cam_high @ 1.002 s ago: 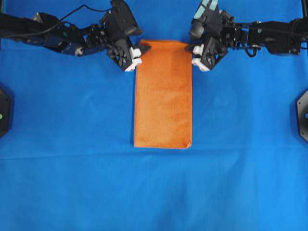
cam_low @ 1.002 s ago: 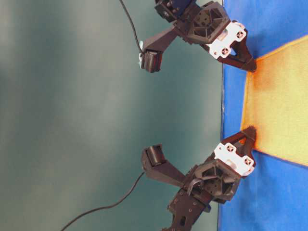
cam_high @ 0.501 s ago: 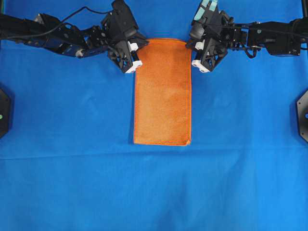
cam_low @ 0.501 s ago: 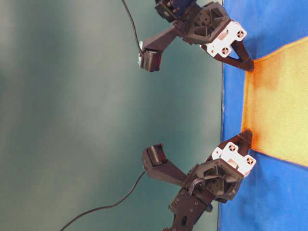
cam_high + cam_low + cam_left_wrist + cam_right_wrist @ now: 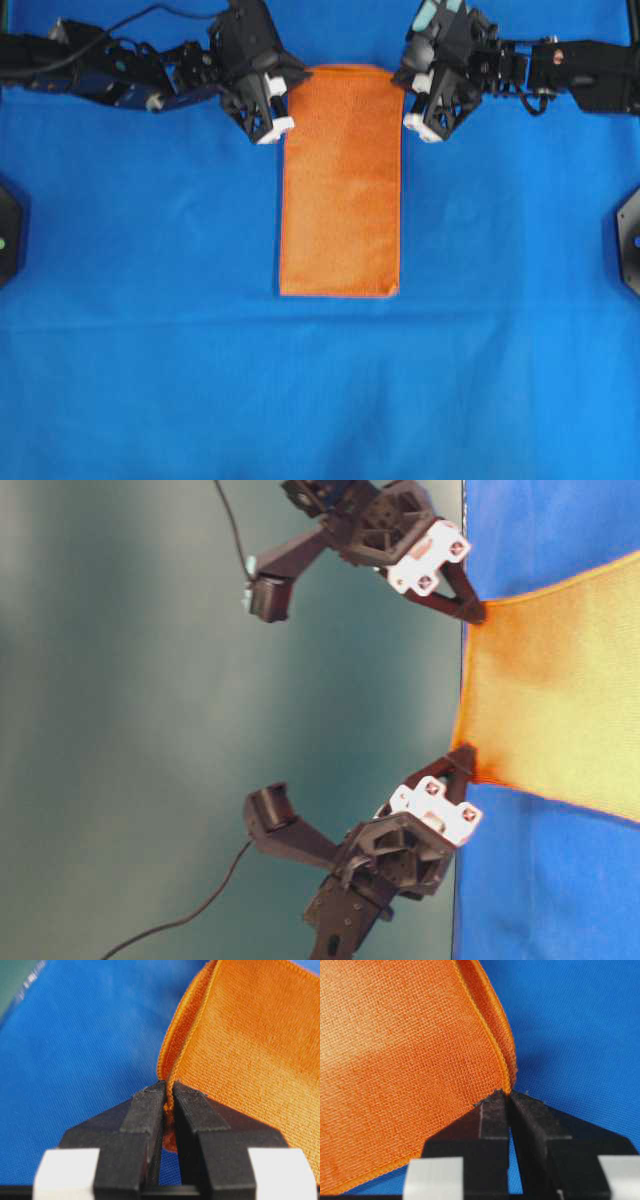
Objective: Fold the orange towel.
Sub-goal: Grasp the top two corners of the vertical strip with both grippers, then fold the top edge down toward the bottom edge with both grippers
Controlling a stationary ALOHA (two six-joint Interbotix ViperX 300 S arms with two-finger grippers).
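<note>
My right gripper is to take the orange towel's far corner along the same long side. It will put that corner down on its near corner (image 5: pixel 396 280).
The orange towel (image 5: pixel 340 180) lies folded into a long strip on the blue table cover, short near edge toward the front. My left gripper (image 5: pixel 290 86) is shut on its far left corner, and my right gripper (image 5: pixel 401 86) is shut on its far right corner. In the left wrist view the black fingertips (image 5: pixel 150 1097) pinch a doubled orange edge (image 5: pixel 250 1035). The right wrist view shows my right gripper (image 5: pixel 509 1095) clamped on the corner of the towel (image 5: pixel 405 1050). Seen from table level, the far end of the towel (image 5: pixel 550 700) hangs raised and taut between the two grippers.
A blue cloth (image 5: pixel 150 360) covers the whole table. Black fixtures sit at the left edge (image 5: pixel 8 228) and the right edge (image 5: pixel 630 235). Behind the arms, past the table's far edge, is a plain grey-green wall (image 5: pixel 150 680).
Both grippers went from open at the far corners to shut on them. They have lifted the towel's far edge off the cloth and drawn it slightly back.
</note>
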